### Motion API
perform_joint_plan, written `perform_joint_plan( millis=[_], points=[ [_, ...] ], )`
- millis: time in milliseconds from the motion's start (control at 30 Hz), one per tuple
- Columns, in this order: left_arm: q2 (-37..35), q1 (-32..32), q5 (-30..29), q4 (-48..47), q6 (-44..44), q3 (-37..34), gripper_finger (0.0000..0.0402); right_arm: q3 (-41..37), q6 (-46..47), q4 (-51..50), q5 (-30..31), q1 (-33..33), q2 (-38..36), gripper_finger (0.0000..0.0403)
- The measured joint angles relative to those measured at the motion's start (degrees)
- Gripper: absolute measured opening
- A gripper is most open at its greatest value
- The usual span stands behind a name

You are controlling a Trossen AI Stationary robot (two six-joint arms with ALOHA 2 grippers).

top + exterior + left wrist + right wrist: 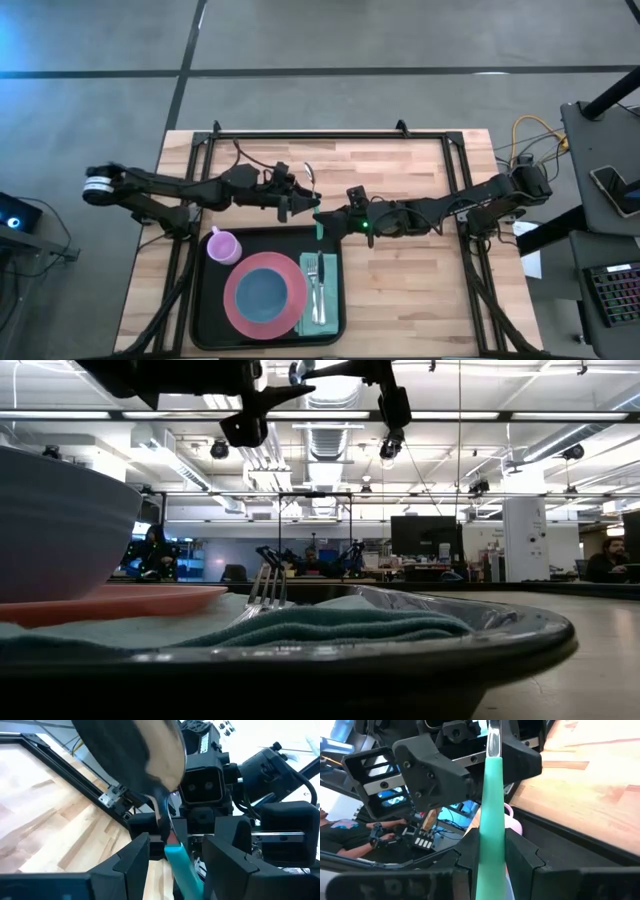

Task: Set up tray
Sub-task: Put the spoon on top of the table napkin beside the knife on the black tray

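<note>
My left gripper will pinch the handle beside the spoon's neck while my right gripper, now holding the spoon mid-handle, takes the handle's end (320, 234).
A spoon with a metal bowl (310, 176) and a teal handle (319, 231) hangs in the air over the far rim of the black tray (195, 300). My right gripper (328, 219) reaches in from the table's right and is shut on the handle. My left gripper (303, 206) reaches in from the left. It is open, with a finger on either side of the spoon's neck (167, 827), touching nothing. On the tray are a pink cup (222, 246), a pink plate (265, 295) with a grey-blue bowl, and a teal napkin (320, 310) with a fork (313, 280) on it. My right gripper pinches the spoon's teal handle (491, 835) between its two fingers (470, 852), coming level from the table's right, with the fingers across the handle. The spoon is lifted clear, its bowl pointing toward the far edge and its handle end over the tray's far rim.
The wooden table top (400, 290) is bare to the right of the tray and along the far side (380, 165). Black frame rails (330, 135) run around the table. In the low view the tray's rim (480, 640), the napkin (330, 625) and the bowl (60, 530) fill the foreground.
</note>
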Motion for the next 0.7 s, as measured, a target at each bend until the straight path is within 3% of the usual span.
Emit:
perform_joint_plan(
  millis=[267, 700],
  points=[
    [0.0, 0.0, 1.9, -0.3, 0.0, -0.5, 0.0153, 0.0, -0.1, -0.3, 1.4, 0.5, 0.0, 0.0064],
    [0.0, 0.9, 2.0, -0.1, -0.3, -0.5, 0.0039, -0.2, -0.5, -1.9, 1.4, 0.8, 0.0, 0.0076]
  ],
)
